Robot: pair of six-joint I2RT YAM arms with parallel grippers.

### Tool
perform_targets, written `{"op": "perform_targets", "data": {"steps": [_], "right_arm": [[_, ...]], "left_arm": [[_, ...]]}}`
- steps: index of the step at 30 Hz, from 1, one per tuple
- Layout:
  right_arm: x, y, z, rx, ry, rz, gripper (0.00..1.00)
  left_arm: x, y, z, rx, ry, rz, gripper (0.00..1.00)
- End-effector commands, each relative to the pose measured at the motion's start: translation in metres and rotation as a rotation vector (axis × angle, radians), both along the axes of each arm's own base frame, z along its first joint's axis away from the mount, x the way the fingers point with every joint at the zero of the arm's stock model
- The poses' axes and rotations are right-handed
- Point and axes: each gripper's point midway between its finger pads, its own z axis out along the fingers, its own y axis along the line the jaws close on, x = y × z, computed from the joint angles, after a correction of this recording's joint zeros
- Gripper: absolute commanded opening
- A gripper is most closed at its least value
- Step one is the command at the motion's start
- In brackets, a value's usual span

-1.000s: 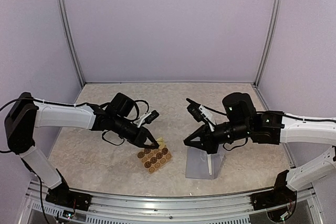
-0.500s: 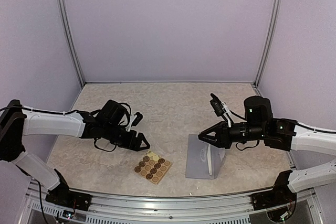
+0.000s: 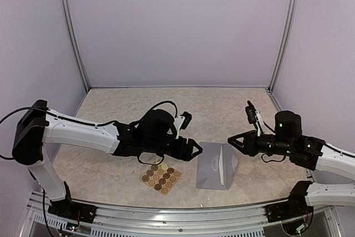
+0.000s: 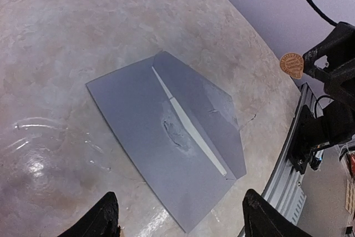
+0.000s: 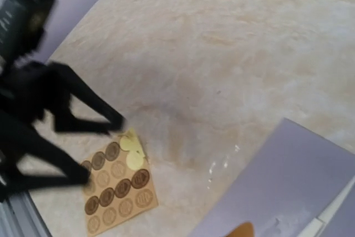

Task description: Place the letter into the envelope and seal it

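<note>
I will use my left gripper to grab the round brown sticker's loose edge point(image 3: 228, 139) point(image 4: 286, 63), which sticks out from the finger of my right gripper.
The grey-lavender envelope point(image 3: 211, 171) point(image 4: 150, 137) point(image 5: 302, 184) lies flat near the front edge, its flap point(image 3: 228, 162) on the right side. A thin white strip point(image 4: 191, 129) shows along the fold; I cannot tell whether it is the letter. My left gripper point(image 3: 196, 151) point(image 4: 183, 217) hovers open just off the envelope's left edge, with nothing between its fingers. My right gripper point(image 3: 231, 139) hangs beside the flap, above the envelope's right corner. Its jaws stand slightly apart. A round brown sticker point(image 4: 291, 64) point(image 5: 238, 230) clings to its fingertip.
A tan sheet of round brown stickers point(image 3: 161, 175) point(image 5: 113, 184) lies left of the envelope, below the left arm. The aluminium rail point(image 3: 177, 210) runs along the front edge. Lilac walls close in the back and both sides.
My left arm swung right from the sticker sheet to the envelope's left edge and its jaws opened. My right arm drew back to the right, off the envelope.
</note>
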Motion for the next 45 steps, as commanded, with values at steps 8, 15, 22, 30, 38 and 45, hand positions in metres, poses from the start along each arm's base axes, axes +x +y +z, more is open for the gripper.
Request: {"op": "perform_targets", "data": {"steps": [8,15,22,30,38,45], "right_arm": [[-0.068,0.017,0.066,0.339,-0.138,0.365,0.27],[-0.113,0.02,0.11,0.492,-0.156,0.619,0.27],[-0.13,0.022,0.119,0.533,-0.144,0.729,0.28],[-0.131,0.03,0.119,0.522,-0.121,0.761,0.28],[-0.135,0.031,0.124,0.528,-0.129,0.78,0.28],[-0.136,0.033,0.124,0.524,-0.122,0.788,0.28]], "left_arm": [[-0.041,-0.039,0.068,-0.449,-0.045,-0.16,0.75],[-0.082,-0.033,0.139,-0.688,-0.115,-0.321,0.75],[-0.103,-0.047,0.16,-0.691,-0.145,-0.417,0.65],[-0.116,-0.066,0.156,-0.616,-0.154,-0.461,0.53],[-0.108,-0.072,0.142,-0.558,-0.152,-0.422,0.55],[-0.119,-0.076,0.139,-0.558,-0.148,-0.472,0.4]]}}
